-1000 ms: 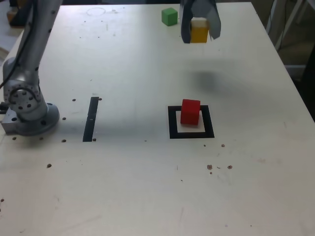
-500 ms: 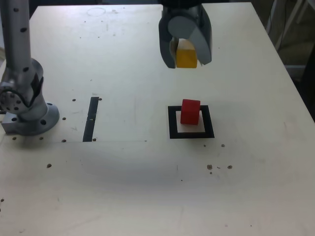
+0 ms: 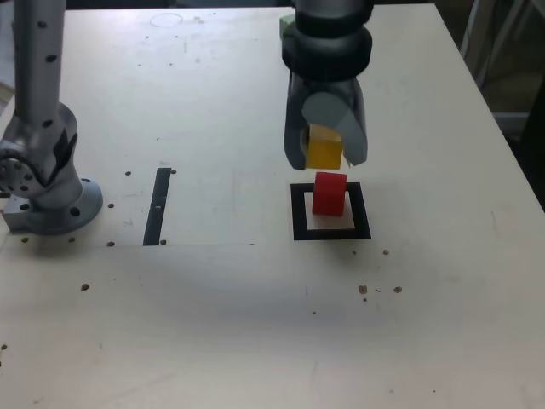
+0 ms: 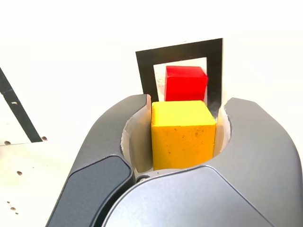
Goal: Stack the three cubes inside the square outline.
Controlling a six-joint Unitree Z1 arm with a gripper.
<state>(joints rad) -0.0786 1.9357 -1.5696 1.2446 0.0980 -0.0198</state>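
Note:
The yellow cube, now held just above and behind the red cube, will be released by my gripper on top of the red cube point(image 3: 330, 178) point(image 4: 185, 72), so that it stays stacked inside the black outline.
My gripper point(image 3: 324, 150) is shut on the yellow cube point(image 3: 324, 149), held in the air just behind and above the red cube point(image 3: 329, 193). The red cube stands inside the black square outline point(image 3: 298, 213), on its pale centre, toward the far side. In the wrist view the yellow cube point(image 4: 182, 133) sits between both grey fingers point(image 4: 113, 137), with the red cube point(image 4: 186, 82) and the square outline point(image 4: 144, 68) beyond it. Only a sliver of the green cube point(image 3: 283, 23) shows at the table's far edge, mostly hidden behind the arm.
The arm's round base point(image 3: 47, 192) stands at the exterior view's left. A thin black strip point(image 3: 157, 204) lies between the base and the outline. Small dark specks dot the white table point(image 3: 255, 315). Dark clutter lies past the table's right edge.
The gripper has carried the yellow cube from the far side of the table toward the camera and lower, from beside the green cube to just above and behind the red cube.

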